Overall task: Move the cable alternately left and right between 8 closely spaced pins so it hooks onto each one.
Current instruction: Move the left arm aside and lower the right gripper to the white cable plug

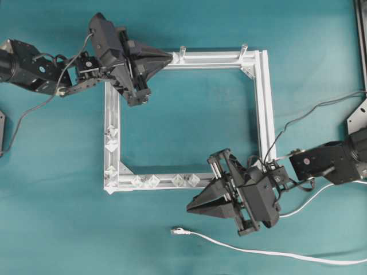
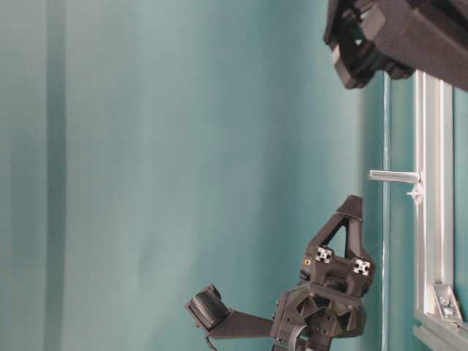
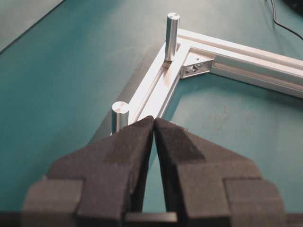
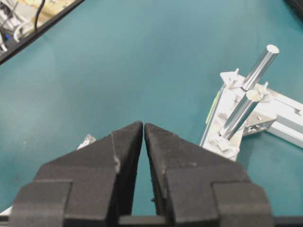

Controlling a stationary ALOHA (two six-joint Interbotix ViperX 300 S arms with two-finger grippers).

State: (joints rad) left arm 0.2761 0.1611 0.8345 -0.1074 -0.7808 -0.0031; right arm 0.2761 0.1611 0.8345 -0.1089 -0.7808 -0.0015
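The robot's right gripper should next move to the white cable's plug and close on the plug's body [image 1: 181, 231], just behind the plug's metal end.
The white cable [image 1: 252, 247] lies loose on the teal table in front of the silver frame [image 1: 262, 114], its pale plug [image 1: 176, 230] pointing left. The plug [image 4: 87, 139] also peeks out left of my right fingers. Translucent pins sit on the frame's left bar [image 1: 111, 146] and on its front bar [image 1: 153, 181]. My left gripper [image 1: 172, 57] is shut and empty over the frame's back bar, beside a metal post [image 3: 120, 115]. My right gripper [image 1: 190, 208] is shut and empty, just in front of the front bar and above and right of the plug. No cable touches any pin.
Two upright metal posts [image 1: 182, 52] [image 1: 243, 49] stand on the frame's back bar. Thin black wires [image 1: 309, 112] run to the right arm. The frame's corner bracket [image 3: 196, 67] is ahead of the left gripper. A dark rail [image 1: 361, 34] borders the table's right edge.
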